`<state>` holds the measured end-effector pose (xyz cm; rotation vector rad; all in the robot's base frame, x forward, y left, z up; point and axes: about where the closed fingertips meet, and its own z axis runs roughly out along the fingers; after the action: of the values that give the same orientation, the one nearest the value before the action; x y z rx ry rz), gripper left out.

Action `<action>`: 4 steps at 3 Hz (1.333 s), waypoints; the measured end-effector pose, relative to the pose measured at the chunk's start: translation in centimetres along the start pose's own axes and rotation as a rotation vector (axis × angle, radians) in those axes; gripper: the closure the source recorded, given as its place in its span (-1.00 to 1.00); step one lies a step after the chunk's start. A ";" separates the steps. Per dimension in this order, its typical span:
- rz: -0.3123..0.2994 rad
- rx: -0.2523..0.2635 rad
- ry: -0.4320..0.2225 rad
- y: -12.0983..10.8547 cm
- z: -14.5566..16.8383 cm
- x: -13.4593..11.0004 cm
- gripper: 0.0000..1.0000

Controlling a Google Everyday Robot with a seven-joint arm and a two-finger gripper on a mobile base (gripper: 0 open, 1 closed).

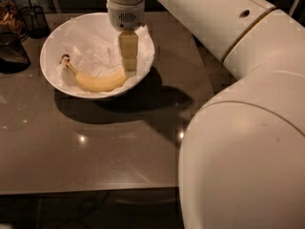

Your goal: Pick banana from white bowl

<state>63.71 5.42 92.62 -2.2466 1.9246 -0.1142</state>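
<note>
My gripper should grip the banana in the white bowl next on its body (pixel 111 82) near the end opposite the stem.
The white bowl (pixel 49 46) stands at the back left of the table, lined with crumpled white paper (pixel 88 46). The banana (pixel 97 82) lies in the bowl's near side, curved, with its dark-tipped stem pointing left. My gripper (pixel 130 71) hangs straight down from the wrist into the right half of the bowl. Its tip is just above and right of the banana's right end; contact cannot be told. The gripper holds nothing that I can see.
A dark wire-mesh basket (pixel 34 14) stands at the back left, with a dark object (pixel 11 52) left of the bowl. My arm's large white body (pixel 248 142) fills the right side. The grey-brown tabletop (pixel 95 151) ends at a front edge near the bottom.
</note>
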 end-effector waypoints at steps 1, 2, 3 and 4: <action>-0.023 -0.031 -0.011 0.0 0.5 -1.4 -0.90; -0.034 -0.052 -0.016 -0.4 1.4 -2.1 -0.74; -0.035 -0.081 -0.004 -0.7 3.0 -2.5 -0.52; -0.035 -0.119 -0.002 -0.4 4.6 -2.8 -0.64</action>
<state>64.48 8.59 88.36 -2.3547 1.9395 -0.0018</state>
